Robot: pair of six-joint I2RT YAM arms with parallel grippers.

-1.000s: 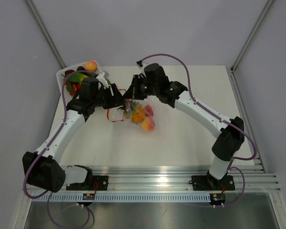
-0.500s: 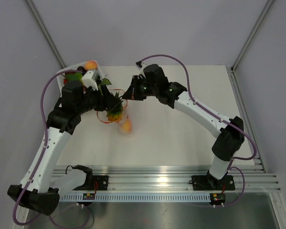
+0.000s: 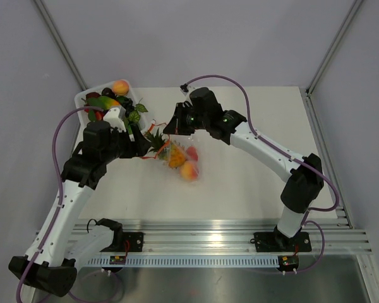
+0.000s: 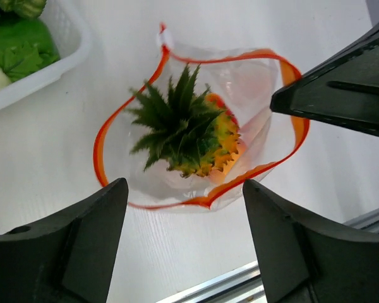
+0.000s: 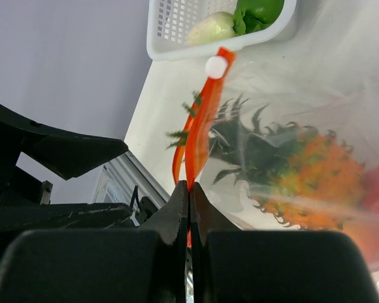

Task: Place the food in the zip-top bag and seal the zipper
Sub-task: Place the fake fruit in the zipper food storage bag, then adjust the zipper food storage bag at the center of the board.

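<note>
Next, my left gripper pinches the free red rim (image 4: 136,205) and helps lift the bag upright before sealing, because the pineapple's leaves stick out through the bag's opening.
The clear zip-top bag (image 3: 179,158) hangs at the table's middle left, its mouth open. Inside it are the pineapple (image 3: 169,151), the red fruit (image 3: 192,153) and the peach (image 3: 189,171). My right gripper (image 3: 169,130) is shut on the red zipper (image 5: 202,120) strip at the bag's rim and holds it up; its jaws (image 5: 188,189) pinch the strip. My left gripper (image 3: 145,146) is open and empty, just left of the bag. In the left wrist view its fingers (image 4: 95,214) stand wide apart over the open mouth, with the pineapple (image 4: 196,136) inside the red rim (image 4: 101,142).
A white basket (image 3: 82,98) with several toy fruits and vegetables stands at the back left, close behind the left gripper; its corner also shows in the left wrist view (image 4: 69,53) and the right wrist view (image 5: 177,47). The aluminium rail (image 3: 240,227) runs along the near edge.
The bag with the fruit swung left, then back right under the right gripper. The left arm shifted left and its gripper now sits higher, beside the bag's mouth.
</note>
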